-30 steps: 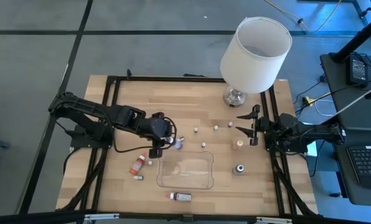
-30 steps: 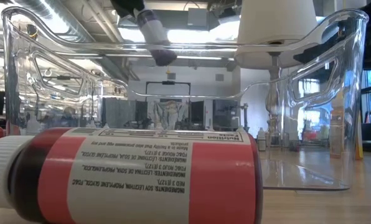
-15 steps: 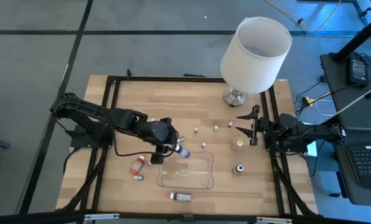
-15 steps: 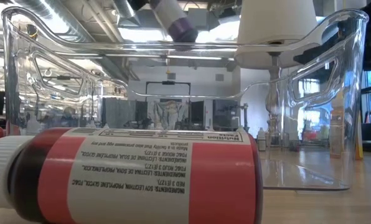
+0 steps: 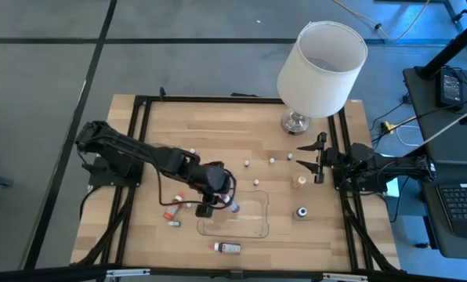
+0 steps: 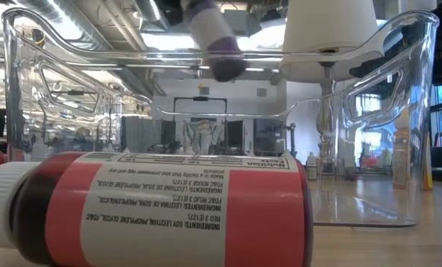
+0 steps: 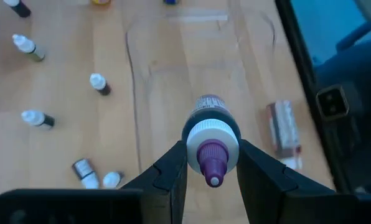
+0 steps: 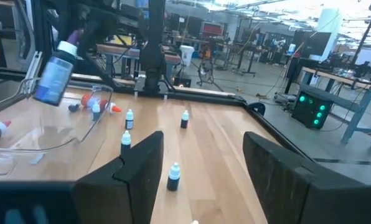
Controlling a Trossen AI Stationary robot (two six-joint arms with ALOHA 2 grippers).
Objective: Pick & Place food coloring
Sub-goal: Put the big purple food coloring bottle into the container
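My left gripper is going to put the food coloring bottle with the purple tip down inside the clear tray (image 5: 220, 207), near the end closest to my left arm's base.
My left gripper (image 5: 218, 205) (image 7: 211, 167) is shut on a food coloring bottle (image 5: 232, 207) with a blue-purple body, a white cap and a purple tip. It hangs over the left far corner of the clear tray (image 5: 265, 197). In the low view the bottle (image 6: 213, 41) shows above the tray wall (image 6: 58, 111). A red bottle (image 5: 173, 207) lies left of the tray, and another (image 5: 226, 247) (image 6: 154, 211) lies on its side by the near edge. Several tiny white-capped bottles (image 5: 247, 164) (image 8: 129, 118) stand beyond the tray. My right gripper (image 5: 316, 160) (image 8: 201, 180) waits open at the table's right. My left gripper pinches the bottle between its two fingers (image 7: 170, 171) at the white cap (image 7: 211, 132), one finger on each side. The fingers slant down from the table's left. The bottle is lifted clear and hangs tilted below them, body end (image 8: 51, 87) lowest, above the tray.
A lamp with a white shade (image 5: 321, 56) stands on its base (image 5: 295, 121) at the far right. A small upright bottle (image 5: 299, 181) and a dark round object (image 5: 302, 212) sit right of the tray. A black frame (image 5: 139, 102) edges the table.
My left gripper has carried the bottle toward the near edge and a little right, from beyond the tray's left far corner to above that corner. In the low view the bottle has shifted right and then come lower. The right arm has kept still.
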